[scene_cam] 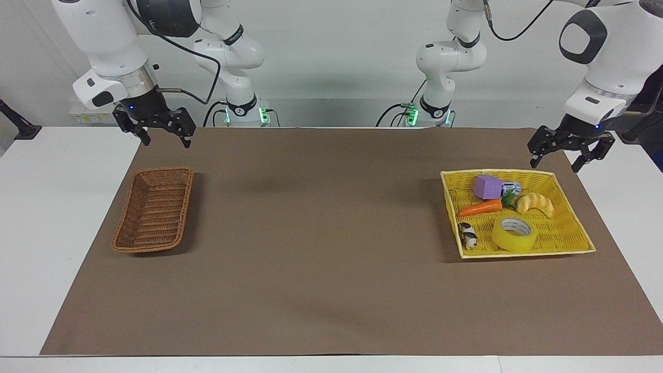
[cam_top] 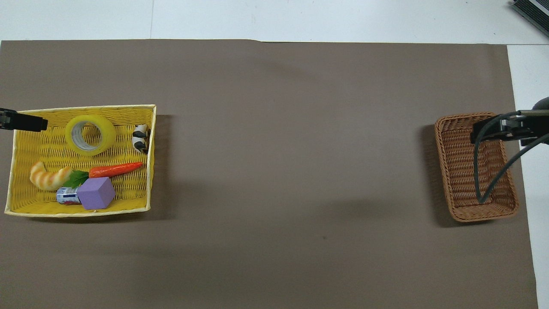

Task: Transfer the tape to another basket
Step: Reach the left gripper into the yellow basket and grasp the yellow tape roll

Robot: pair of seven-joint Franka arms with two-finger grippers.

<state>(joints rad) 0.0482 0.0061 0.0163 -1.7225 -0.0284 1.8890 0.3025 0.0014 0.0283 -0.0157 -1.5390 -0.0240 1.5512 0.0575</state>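
Observation:
The small black-and-white figure is in the yellow basket. Next, I close my left gripper on the side of the tape (cam_top: 71, 134) that is farthest from that figure.
The tape (scene_cam: 514, 233) (cam_top: 90, 134), a yellow translucent roll with a white core, lies flat in the bright yellow basket (scene_cam: 567, 235) (cam_top: 43, 146). The brown wicker basket (scene_cam: 153, 210) (cam_top: 459, 171) stands empty at the right arm's end of the table. My left gripper (scene_cam: 553, 167) is open and empty, raised over the yellow basket's rim and apart from the tape. In the overhead view only one of its fingers (cam_top: 25, 123) shows. My right gripper (scene_cam: 164, 144) is open and empty, and waits raised over the wicker basket's end farther from the robots.
The yellow basket also holds a purple cube (scene_cam: 487, 186), a toy carrot (scene_cam: 480, 207), a croissant-shaped toy (scene_cam: 536, 203), a small can (cam_top: 66, 196) and a small black-and-white figure (scene_cam: 468, 235). A brown mat (scene_cam: 321, 233) covers the table between the baskets.

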